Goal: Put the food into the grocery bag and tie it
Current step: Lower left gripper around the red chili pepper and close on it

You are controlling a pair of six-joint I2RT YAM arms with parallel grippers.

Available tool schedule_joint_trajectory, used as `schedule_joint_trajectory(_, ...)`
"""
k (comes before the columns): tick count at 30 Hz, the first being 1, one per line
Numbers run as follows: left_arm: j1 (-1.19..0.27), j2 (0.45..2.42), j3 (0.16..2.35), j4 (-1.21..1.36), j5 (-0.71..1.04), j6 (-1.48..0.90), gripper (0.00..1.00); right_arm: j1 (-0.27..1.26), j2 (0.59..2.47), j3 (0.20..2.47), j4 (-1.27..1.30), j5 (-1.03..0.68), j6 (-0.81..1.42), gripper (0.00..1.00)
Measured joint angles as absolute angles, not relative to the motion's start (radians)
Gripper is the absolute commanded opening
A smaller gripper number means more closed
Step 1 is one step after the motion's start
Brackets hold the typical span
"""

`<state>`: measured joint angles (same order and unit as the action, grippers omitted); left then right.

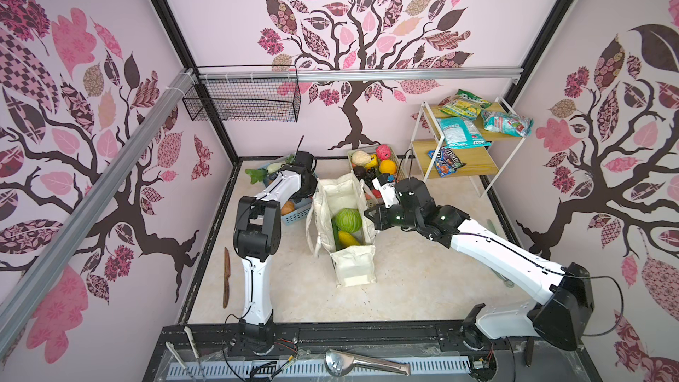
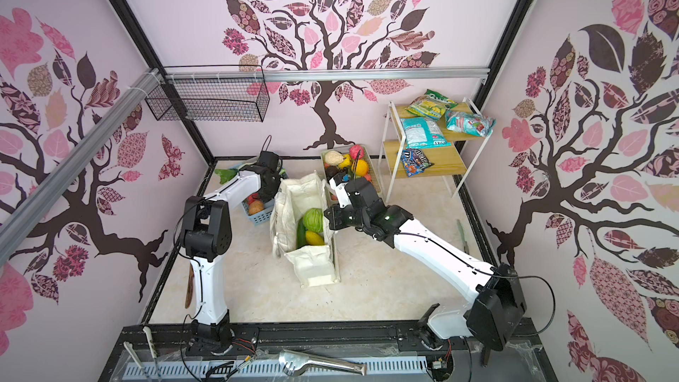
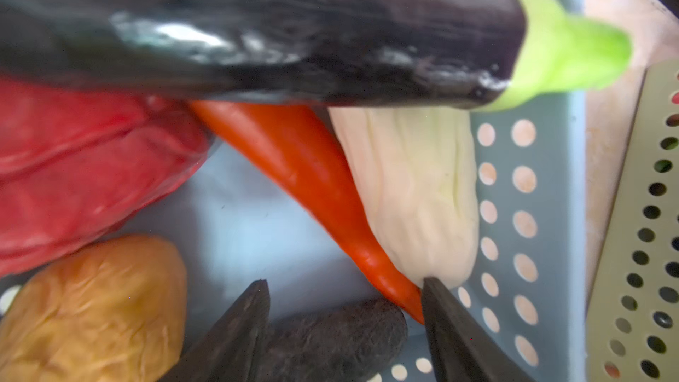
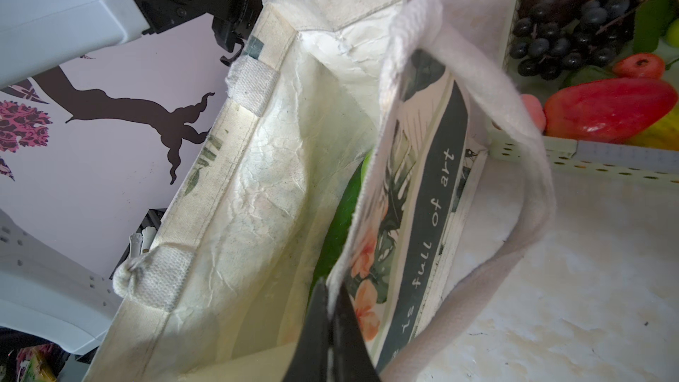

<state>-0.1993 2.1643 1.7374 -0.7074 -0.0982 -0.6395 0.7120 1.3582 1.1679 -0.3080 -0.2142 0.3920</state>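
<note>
The aubergine is lying over the thicker part of the orange chilli, so my left gripper should line up with the slanted chilli and grab its thin end (image 3: pixel 396 285).
The cream grocery bag (image 1: pixel 351 270) stands open mid-table, holding a green cabbage (image 1: pixel 348 220) and a yellow fruit (image 1: pixel 348 238). My right gripper (image 4: pixel 330 290) is shut on the bag's rim beside the "full of art" panel (image 4: pixel 433 222). My left gripper (image 3: pixel 345 284) is open, low inside the blue basket (image 3: pixel 551 214), and in both top views its wrist hides it. A long dark vegetable (image 3: pixel 330 339) lies on the basket floor below its empty fingers. Around it lie an aubergine (image 3: pixel 257 31), a red pepper (image 3: pixel 73 170), an orange chilli (image 3: pixel 294 163), a white vegetable (image 3: pixel 415 185) and a tan potato (image 3: pixel 92 317).
A beige basket (image 1: pixel 398 174) of fruit stands behind the bag, next to my right wrist. A shelf (image 1: pixel 474 163) with snack packets is at the back right. A wooden knife (image 1: pixel 226 277) lies by the left wall, and metal tongs (image 1: pixel 367 363) on the front rail.
</note>
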Motion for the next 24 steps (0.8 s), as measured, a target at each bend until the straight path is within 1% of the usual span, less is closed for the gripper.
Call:
schedule_joint_trajectory(6, -0.179, 2.226, 1.747, -0.691, -0.088, -0.640, 0.78, 0.712, 1.360, 1.166, -0.310, -0.217, 0.392, 0.00)
schedule_joint_trajectory(10, -0.174, 2.230, 1.747, -0.685, -0.081, -0.638, 0.77, 0.712, 1.369, 1.172, -0.312, -0.216, 0.389, 0.00)
schedule_joint_trajectory(16, -0.158, 2.221, 1.719, -0.654, -0.081, -0.634, 0.60, 0.712, 1.382, 1.196, -0.328, -0.213, 0.381, 0.00)
schedule_joint_trajectory(24, -0.111, 2.115, 1.539, -0.622, -0.108, -0.633, 0.40, 0.712, 1.383, 1.196, -0.325, -0.223, 0.394, 0.00)
